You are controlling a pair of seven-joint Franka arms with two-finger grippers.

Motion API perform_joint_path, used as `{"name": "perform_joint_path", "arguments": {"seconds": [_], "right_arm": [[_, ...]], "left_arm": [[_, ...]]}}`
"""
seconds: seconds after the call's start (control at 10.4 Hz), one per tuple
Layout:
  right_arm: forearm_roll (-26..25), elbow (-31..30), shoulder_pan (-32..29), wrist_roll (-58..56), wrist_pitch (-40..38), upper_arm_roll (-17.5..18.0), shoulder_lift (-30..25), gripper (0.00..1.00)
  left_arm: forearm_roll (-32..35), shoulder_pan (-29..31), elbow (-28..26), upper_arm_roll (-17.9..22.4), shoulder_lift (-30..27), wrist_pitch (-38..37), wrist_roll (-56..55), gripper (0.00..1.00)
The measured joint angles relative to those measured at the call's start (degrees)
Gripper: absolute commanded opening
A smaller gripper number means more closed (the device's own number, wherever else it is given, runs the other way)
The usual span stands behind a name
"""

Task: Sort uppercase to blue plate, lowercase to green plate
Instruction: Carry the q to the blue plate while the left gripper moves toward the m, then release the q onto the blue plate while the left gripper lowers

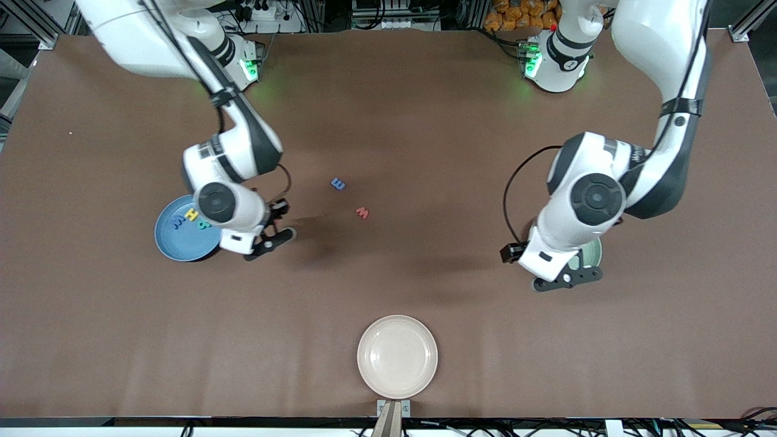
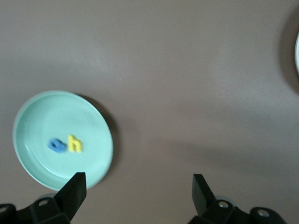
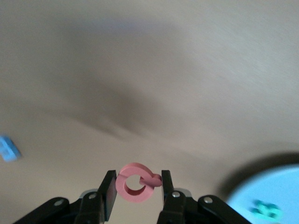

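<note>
Next, I let go of the red Q with my right gripper in the blue plate (image 1: 204,210), next to the yellow H and teal R. The red Q is still above bare table.
My right gripper (image 3: 136,185) is shut on the red Q (image 3: 127,185), held above bare table beside the blue plate (image 1: 176,247), toward the table's middle. The yellow H (image 1: 192,213), blue M/W (image 1: 176,222) and teal R (image 1: 203,225) lie in that plate. A small blue letter (image 1: 337,183) and the red w (image 1: 362,212) rest on the table between the arms. My left gripper (image 2: 138,190) hangs open and empty over the table by the rim of the green plate (image 2: 93,116). In that plate lie the blue a (image 2: 57,144) and yellow h (image 2: 74,143). The left arm hides most of it in the front view.
A cream plate (image 1: 397,356) sits empty near the table's front edge, at the middle. Brown table stretches wide between the two arms and around the loose letters.
</note>
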Motion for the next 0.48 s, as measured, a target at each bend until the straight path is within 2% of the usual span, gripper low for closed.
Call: {"name": "perform_joint_path", "arguments": {"seconds": [0.19, 0.48], "right_arm": [[0.26, 0.01, -4.68, -8.51, -6.46, -0.3, -1.76, 0.37], [0.36, -1.44, -6.5, -15.67, -10.37, -4.75, -2.49, 0.36]], "left_arm": [[0.05, -3.01, -0.02, -0.04, 0.69, 0.0, -9.74, 1.0], [0.04, -6.38, -0.09, -0.2, 1.05, -0.07, -21.83, 1.0]]}}
